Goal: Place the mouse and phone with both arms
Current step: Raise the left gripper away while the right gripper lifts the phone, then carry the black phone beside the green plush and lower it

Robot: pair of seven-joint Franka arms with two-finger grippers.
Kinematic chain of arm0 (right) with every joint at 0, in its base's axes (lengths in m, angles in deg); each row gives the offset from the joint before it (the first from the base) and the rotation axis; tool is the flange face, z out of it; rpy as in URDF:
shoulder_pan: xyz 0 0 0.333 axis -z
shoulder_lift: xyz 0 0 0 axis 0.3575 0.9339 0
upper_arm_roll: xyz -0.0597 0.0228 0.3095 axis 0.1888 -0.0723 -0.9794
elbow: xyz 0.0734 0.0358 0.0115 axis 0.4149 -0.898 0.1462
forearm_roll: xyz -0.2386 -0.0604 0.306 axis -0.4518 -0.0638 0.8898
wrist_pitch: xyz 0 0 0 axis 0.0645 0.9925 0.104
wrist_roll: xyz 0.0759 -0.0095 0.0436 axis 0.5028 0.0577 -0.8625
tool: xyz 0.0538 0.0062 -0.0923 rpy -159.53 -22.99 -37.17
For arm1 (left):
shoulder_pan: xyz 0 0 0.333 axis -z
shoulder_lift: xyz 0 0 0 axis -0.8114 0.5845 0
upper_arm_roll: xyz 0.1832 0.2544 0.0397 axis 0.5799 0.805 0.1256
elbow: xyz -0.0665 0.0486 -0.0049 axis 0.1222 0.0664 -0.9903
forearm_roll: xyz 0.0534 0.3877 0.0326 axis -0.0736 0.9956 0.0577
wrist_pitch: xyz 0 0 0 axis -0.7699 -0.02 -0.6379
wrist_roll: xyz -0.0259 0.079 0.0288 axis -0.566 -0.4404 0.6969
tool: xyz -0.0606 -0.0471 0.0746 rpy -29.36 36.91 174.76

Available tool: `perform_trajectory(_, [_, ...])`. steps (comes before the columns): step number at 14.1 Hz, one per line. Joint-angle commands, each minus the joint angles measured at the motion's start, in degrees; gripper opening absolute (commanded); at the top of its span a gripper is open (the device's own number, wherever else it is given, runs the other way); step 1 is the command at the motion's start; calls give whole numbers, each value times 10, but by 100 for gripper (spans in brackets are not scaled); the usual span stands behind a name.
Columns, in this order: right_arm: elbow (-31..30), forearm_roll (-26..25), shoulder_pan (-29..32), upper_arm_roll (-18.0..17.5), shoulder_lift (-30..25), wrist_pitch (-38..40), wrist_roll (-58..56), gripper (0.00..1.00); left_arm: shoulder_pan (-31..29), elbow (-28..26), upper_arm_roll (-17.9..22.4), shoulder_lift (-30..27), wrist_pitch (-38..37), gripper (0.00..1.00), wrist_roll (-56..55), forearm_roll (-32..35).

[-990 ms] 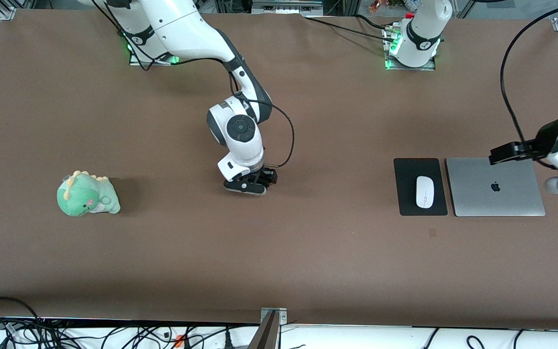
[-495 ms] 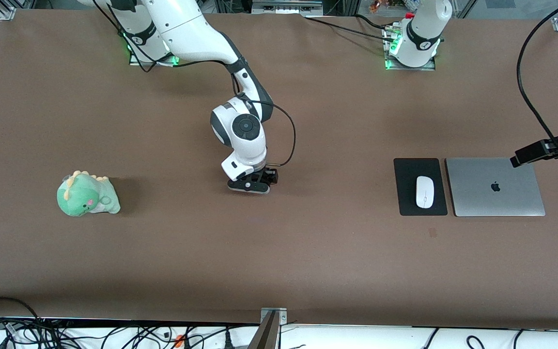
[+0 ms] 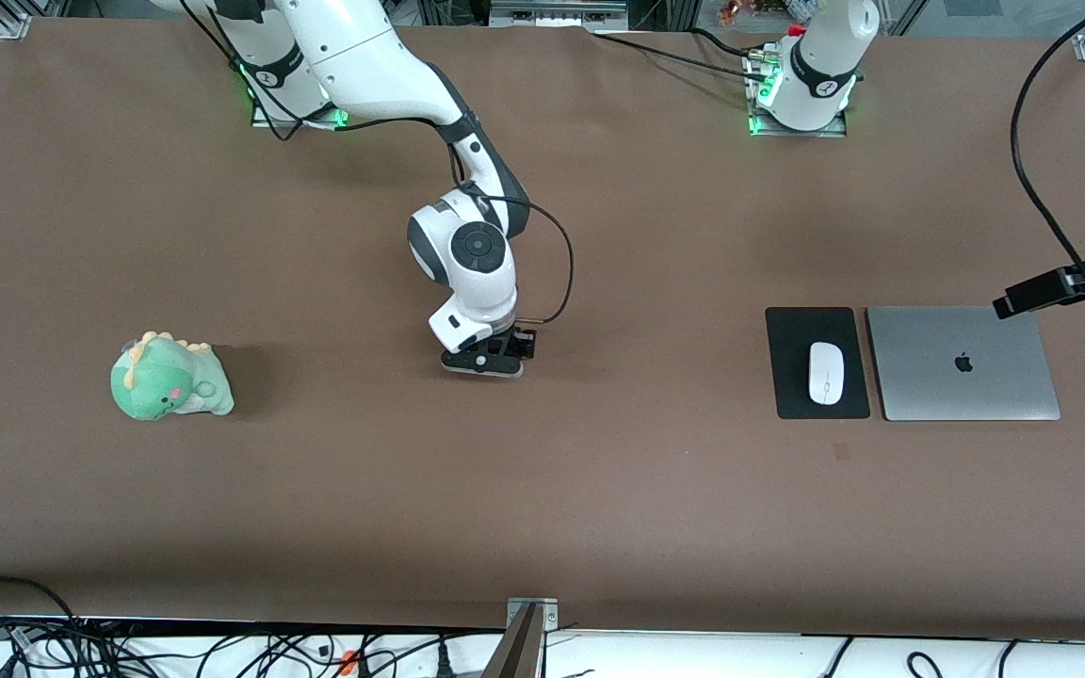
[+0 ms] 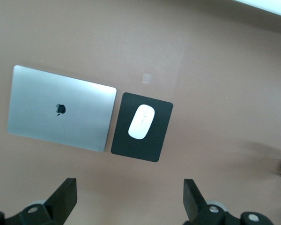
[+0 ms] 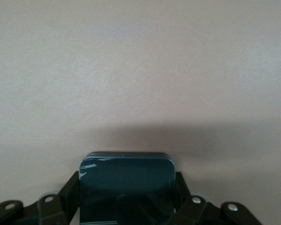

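Next, I set the black phone down with my right gripper and let go of it on the bare table (image 3: 270, 389), close beside the green plush dinosaur.
The white mouse (image 3: 825, 373) lies on a black mouse pad (image 3: 792, 386) toward the left arm's end of the table. It also shows in the left wrist view (image 4: 141, 121). My right gripper (image 3: 488, 363) is low over the middle of the table. It is shut on the black phone (image 5: 126, 185), which sits between its fingers (image 5: 65, 199). The phone is hidden under the hand in the front view. My left gripper (image 4: 129, 201) is open and empty, high above the table beside the pad and laptop. Only a black part of the left hand (image 3: 1037, 292) shows in the front view.
A closed silver laptop (image 3: 962, 363) lies beside the mouse pad, toward the left arm's end. A green plush dinosaur (image 3: 169, 379) sits toward the right arm's end. Cables hang along the table edge nearest the camera.
The left arm's hand has risen a little and shifted slightly. The right gripper with the phone has shifted only slightly.
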Motion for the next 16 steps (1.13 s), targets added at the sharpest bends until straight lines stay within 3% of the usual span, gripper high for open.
perform_trajectory(1, [56,-2,39,0,-10,92,-77,21,38,-216,6,-137,117,100,49,3])
perform_trajectory(5, [55,1,103,2,-46,150,-205,17,48,-200,5,-135,106,100,60,3])
perform_trajectory(9, [-26,1,165,14,-113,140,-272,13,45,-182,10,-120,59,100,58,11])
perform_trajectory(13, [-208,1,191,28,-176,-53,-323,10,45,-171,4,-118,44,100,59,10])
perform_trajectory(16, [-275,1,205,40,-176,-157,-360,9,49,-167,3,-90,43,100,58,10])
